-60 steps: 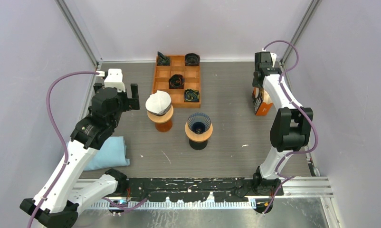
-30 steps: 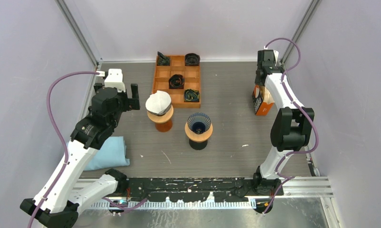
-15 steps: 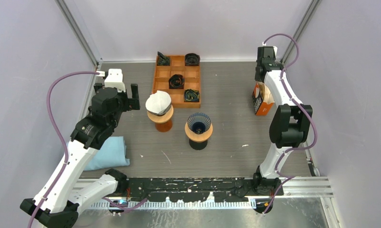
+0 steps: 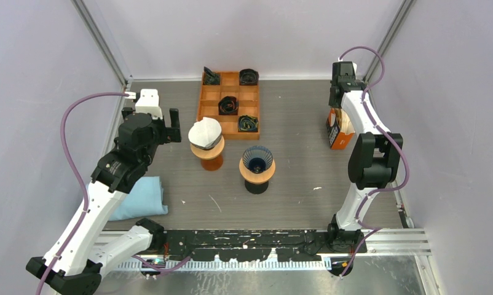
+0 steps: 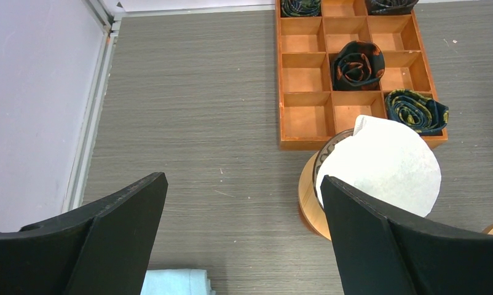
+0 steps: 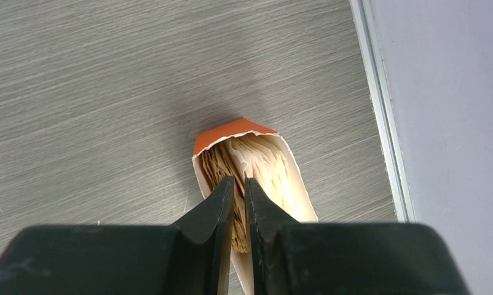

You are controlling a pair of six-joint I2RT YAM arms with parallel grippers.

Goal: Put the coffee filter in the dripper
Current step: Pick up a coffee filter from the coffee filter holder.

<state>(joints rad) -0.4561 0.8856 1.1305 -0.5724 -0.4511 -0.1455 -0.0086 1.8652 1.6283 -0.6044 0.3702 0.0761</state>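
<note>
Brown filters are packed in the box below my slightly parted fingers, so I should reach deeper with my right gripper and pinch the brown filter (image 6: 233,165) nearest the white ones.
A white coffee filter (image 4: 205,130) (image 5: 382,163) sits in the left dripper (image 4: 209,153) on its wooden collar (image 5: 307,196). A second dripper (image 4: 257,158), dark blue inside, stands empty to its right. My left gripper (image 4: 150,117) (image 5: 243,178) hangs wide open just left of the filtered dripper and holds nothing. My right gripper (image 4: 339,101) (image 6: 239,180) hovers over the open orange filter box (image 4: 338,136) (image 6: 232,130). Its jaws stand nearly together with only a thin slit. Brown filters (image 6: 222,163) show behind the slit. Whether one is pinched cannot be told.
A wooden compartment tray (image 4: 208,95) (image 5: 299,80) with rolled dark items sits at the back. A folded blue cloth (image 4: 139,196) (image 5: 170,283) lies at the left front. Enclosure walls and metal rails close in both sides, and the filter box stands near the right wall.
My right gripper has shifted toward the back wall, leaving more of the orange box showing, and its jaws have narrowed a little. The left arm has not moved.
</note>
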